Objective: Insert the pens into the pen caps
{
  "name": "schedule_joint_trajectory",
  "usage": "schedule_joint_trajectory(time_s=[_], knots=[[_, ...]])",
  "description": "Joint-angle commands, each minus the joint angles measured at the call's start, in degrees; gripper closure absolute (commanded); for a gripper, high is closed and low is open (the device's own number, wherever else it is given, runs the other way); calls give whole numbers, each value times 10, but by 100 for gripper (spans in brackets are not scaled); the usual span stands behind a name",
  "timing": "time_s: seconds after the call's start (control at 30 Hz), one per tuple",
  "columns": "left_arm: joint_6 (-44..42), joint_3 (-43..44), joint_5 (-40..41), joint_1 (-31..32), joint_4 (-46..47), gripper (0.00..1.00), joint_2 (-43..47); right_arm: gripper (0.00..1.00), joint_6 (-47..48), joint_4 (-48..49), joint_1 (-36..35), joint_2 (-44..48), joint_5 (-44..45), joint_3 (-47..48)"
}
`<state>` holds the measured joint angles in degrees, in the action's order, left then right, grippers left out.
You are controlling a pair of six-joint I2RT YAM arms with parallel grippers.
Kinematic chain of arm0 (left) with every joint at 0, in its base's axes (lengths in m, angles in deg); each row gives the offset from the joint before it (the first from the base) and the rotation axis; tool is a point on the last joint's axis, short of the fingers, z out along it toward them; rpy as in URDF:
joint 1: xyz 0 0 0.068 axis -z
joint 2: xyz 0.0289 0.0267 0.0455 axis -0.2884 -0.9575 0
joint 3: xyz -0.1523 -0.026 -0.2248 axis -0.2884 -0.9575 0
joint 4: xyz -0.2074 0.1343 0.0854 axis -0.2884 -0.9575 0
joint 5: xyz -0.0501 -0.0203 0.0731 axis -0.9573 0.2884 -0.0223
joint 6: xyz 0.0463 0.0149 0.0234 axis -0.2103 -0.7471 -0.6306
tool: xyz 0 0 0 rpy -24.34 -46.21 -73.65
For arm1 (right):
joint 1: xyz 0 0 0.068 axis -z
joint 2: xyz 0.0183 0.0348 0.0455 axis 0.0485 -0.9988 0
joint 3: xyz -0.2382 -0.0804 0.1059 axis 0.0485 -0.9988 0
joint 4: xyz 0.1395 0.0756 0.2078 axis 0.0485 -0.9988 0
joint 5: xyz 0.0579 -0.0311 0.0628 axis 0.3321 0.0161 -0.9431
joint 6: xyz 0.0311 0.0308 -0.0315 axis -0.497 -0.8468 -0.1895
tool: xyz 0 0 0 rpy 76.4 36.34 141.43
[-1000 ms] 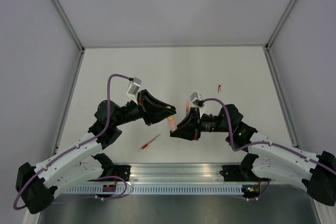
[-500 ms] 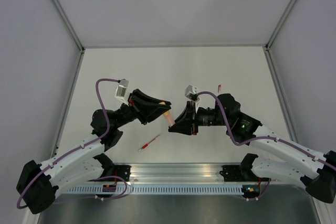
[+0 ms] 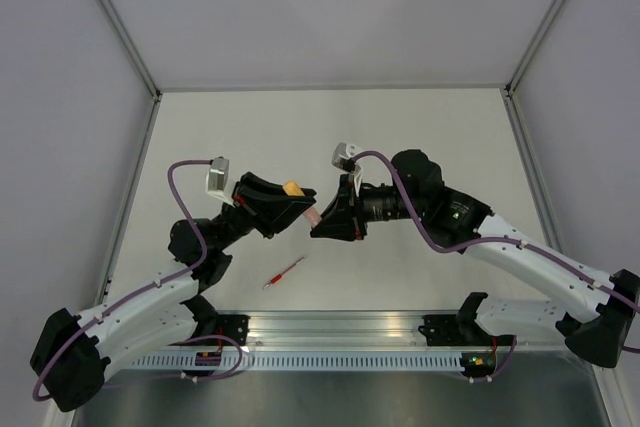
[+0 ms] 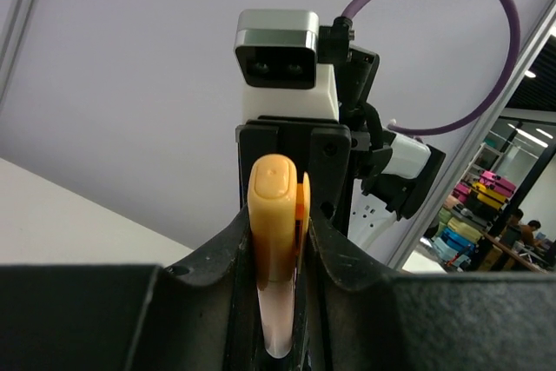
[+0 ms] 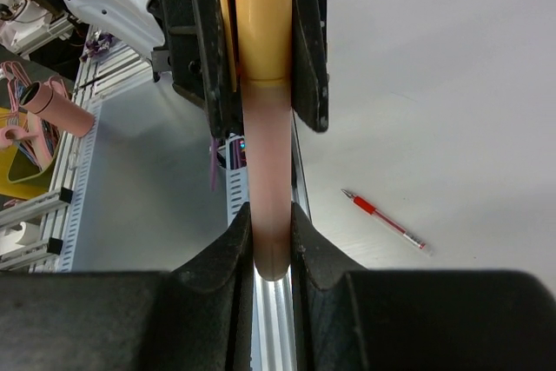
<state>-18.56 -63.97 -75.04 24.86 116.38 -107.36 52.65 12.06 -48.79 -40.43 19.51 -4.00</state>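
Note:
The fingers of my left gripper extend past the orange cap's opening beside the pink pen, so I need to open them and grasp the cap nearer its closed end (image 3: 291, 188).
My left gripper (image 3: 303, 206) is shut on an orange pen cap (image 3: 292, 190), which stands between its fingers in the left wrist view (image 4: 274, 206). My right gripper (image 3: 318, 224) is shut on a pale pink pen (image 3: 312, 216), gripped at its end in the right wrist view (image 5: 269, 171). The pen's other end meets the orange cap (image 5: 263, 23) in one straight line, above the table. A red pen (image 3: 284, 272) lies on the table below the grippers and shows in the right wrist view (image 5: 387, 221). No other cap is in view.
A slotted metal rail (image 3: 340, 332) runs along the near edge. Grey walls with metal frame posts (image 3: 125, 47) enclose the white table (image 3: 330, 127) on three sides.
Both grippers have moved left and away from the near edge, still facing each other. The orange cap and pale pink pen stay held between them. The red pen has not moved.

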Motion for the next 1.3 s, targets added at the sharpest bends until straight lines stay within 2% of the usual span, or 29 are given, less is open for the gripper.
schedule_joint_trajectory(time_s=[0.0, 0.17, 0.33, 0.5, 0.53, 0.57, 0.63, 0.67, 0.83, 0.93, 1.03, 1.27], knots=[[20, -50, -122, 21, -91, 98, -23, 100, 14, 199, 17, -7, 58, 103], [24, -57, -115, 23, -76, 98, -28, 100, 0, 205, 17, -44, 42, 127], [27, -58, -116, 24, -67, 98, -23, 100, -1, 221, 17, -54, 29, 108], [13, -27, -127, 23, -125, 97, 2, 100, 9, 221, 17, -46, 13, 70], [6, -4, -126, 23, -176, 90, 7, 100, 13, 213, 17, -40, 13, 66], [-3, 6, -123, 23, -197, 61, 18, 100, 15, 212, 17, -38, 14, 54], [-10, 32, -112, 24, -232, 41, 29, 100, 23, 202, 17, -28, 14, 42], [-17, 39, -107, 23, -259, 27, 42, 100, 24, 201, 17, -25, 13, 29], [-51, 98, -85, 23, -360, 8, 71, 100, 28, 201, 17, -3, 9, -19], [-73, 132, -63, 24, -410, 2, 79, 100, 24, 203, 17, 11, 2, -38], [-82, 147, -57, 24, -439, 0, 83, 100, 22, 204, 17, 24, 0, -50], [-110, 158, -39, 23, -441, 0, 97, 100, 12, 209, 17, 36, -13, -73]])
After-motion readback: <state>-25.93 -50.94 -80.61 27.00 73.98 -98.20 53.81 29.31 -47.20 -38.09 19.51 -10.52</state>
